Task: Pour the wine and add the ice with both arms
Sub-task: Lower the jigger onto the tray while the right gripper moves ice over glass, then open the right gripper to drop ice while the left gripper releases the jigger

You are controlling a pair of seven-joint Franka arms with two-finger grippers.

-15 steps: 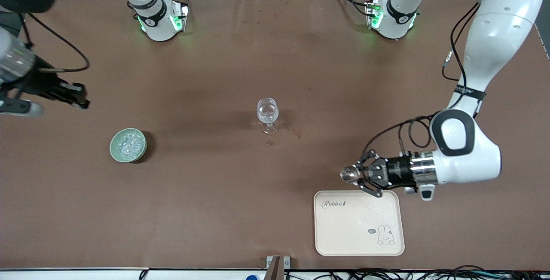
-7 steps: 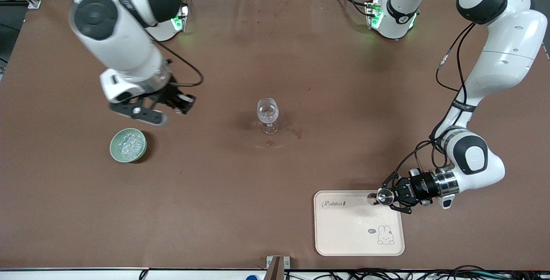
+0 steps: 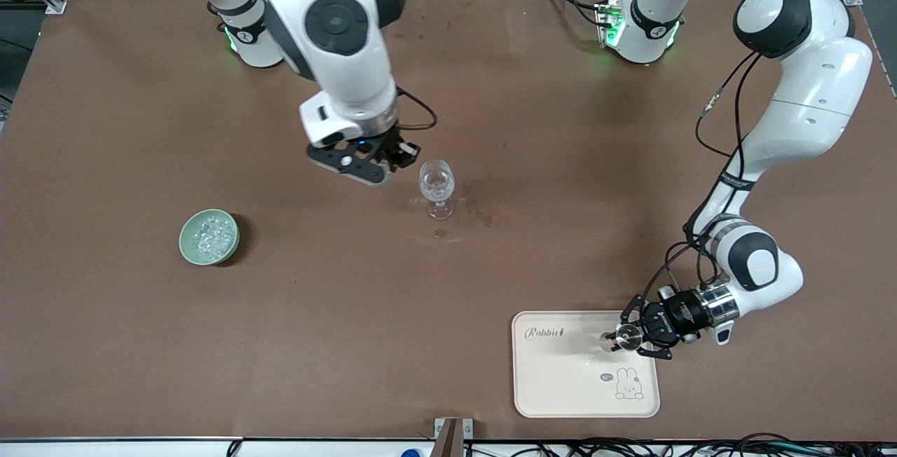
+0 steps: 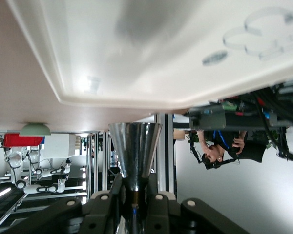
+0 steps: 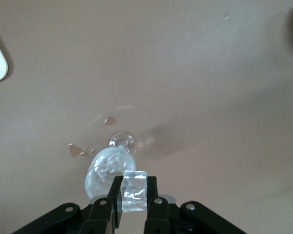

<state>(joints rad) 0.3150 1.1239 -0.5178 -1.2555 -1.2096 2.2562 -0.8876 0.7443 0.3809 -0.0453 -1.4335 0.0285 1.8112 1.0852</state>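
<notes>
I need to set the small metal cup down with my left gripper on the cream tray (image 3: 603, 343) (image 4: 129, 61), in between its lettering and its rabbit drawing.
A clear stemmed glass (image 3: 436, 187) stands upright mid-table; it also shows in the right wrist view (image 5: 107, 170). My right gripper (image 3: 401, 155) hangs just beside the glass's rim, toward the right arm's end, and is shut on a clear ice cube (image 5: 134, 191) held between its fingers (image 5: 116, 195). A green bowl (image 3: 209, 236) heaped with ice (image 3: 210, 233) sits toward the right arm's end. My left gripper (image 3: 626, 337) is shut on a small metal cup (image 4: 135, 146), held upright low over the cream tray (image 3: 560, 373).
The tray has a rabbit drawing (image 3: 628, 383) and sits near the table's front edge toward the left arm's end. Small wet spots (image 3: 440, 233) lie on the brown table by the glass's foot. Cables run along the front edge.
My right arm has swung from the right arm's end of the table, past the bowl, to beside the glass. My left gripper has moved with the metal cup down over the tray.
</notes>
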